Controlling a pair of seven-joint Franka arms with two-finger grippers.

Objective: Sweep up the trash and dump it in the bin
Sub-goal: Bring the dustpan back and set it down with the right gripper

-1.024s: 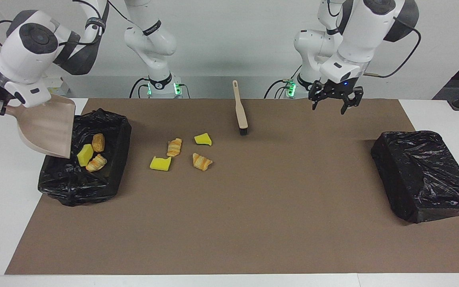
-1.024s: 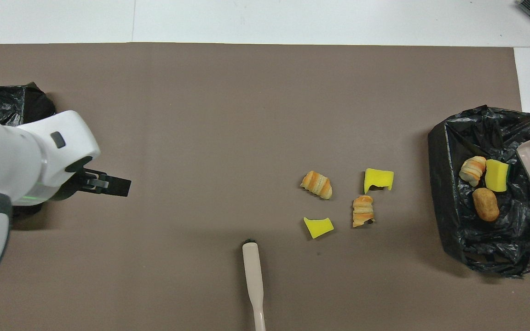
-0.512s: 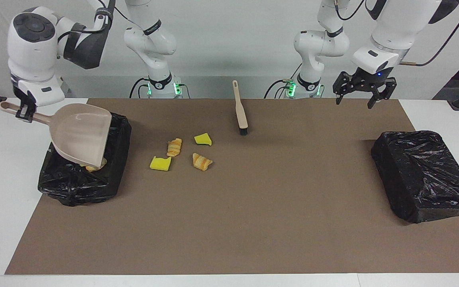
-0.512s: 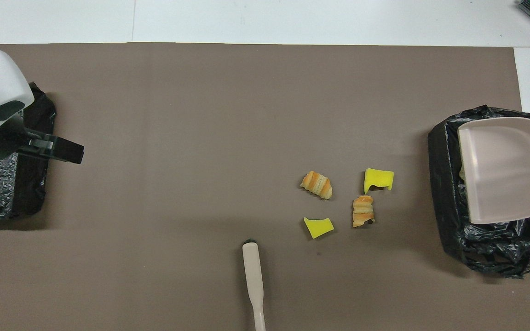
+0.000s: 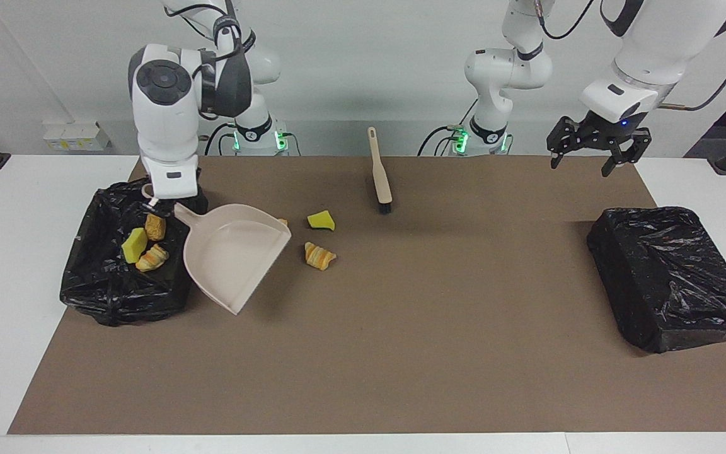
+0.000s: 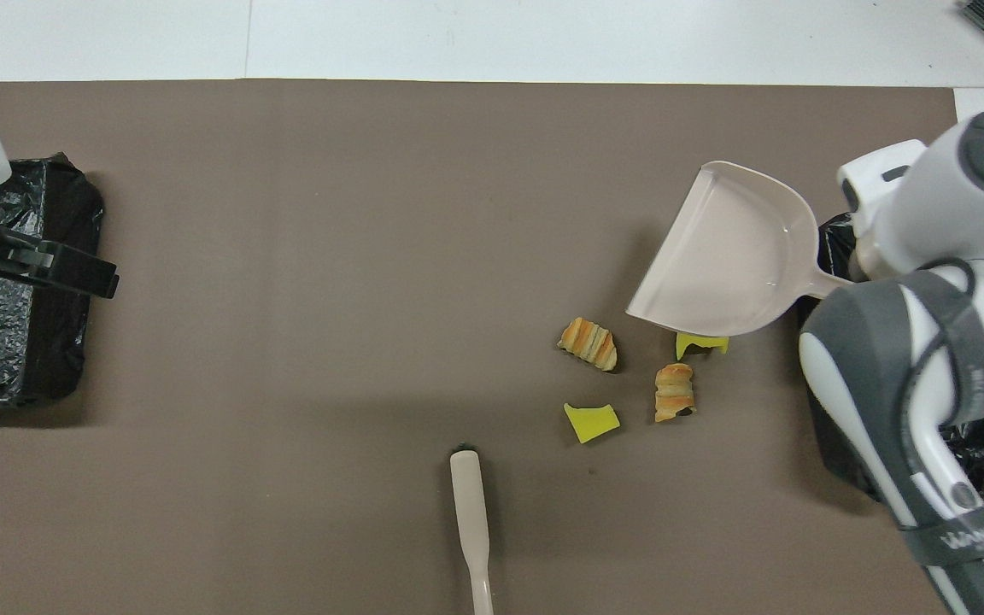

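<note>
Next, my right gripper sets the beige dustpan down on the bare brown mat straight (image 6: 474, 256) beyond the beige brush and lets go. The dustpan hangs well above the mat now.
My right gripper (image 5: 167, 203) is shut on the handle of the beige dustpan (image 5: 230, 255), which hangs empty and tilted well above the mat beside the open black-bagged bin (image 5: 95, 284). In the bin lie a yellow wedge (image 5: 134, 244) and two pastry bits (image 5: 155, 226). On the mat are two yellow wedges (image 5: 321, 220) and two pastry bits (image 5: 319, 255). The overhead view shows two pastry bits (image 6: 588, 343) and two yellow wedges (image 6: 591, 422), one half under the dustpan (image 6: 727, 256). My left gripper (image 5: 593, 154) is open and empty in the air.
A beige brush (image 5: 380, 170) lies on the brown mat, nearer to the robots than the loose trash. A second bin wrapped in black plastic (image 5: 675, 277) sits at the left arm's end. The right arm covers much of the open bin in the overhead view.
The right arm has swung the dustpan off the bin to over the mat beside the loose trash, and the bin's pieces show again. The left gripper has drifted toward its end of the table.
</note>
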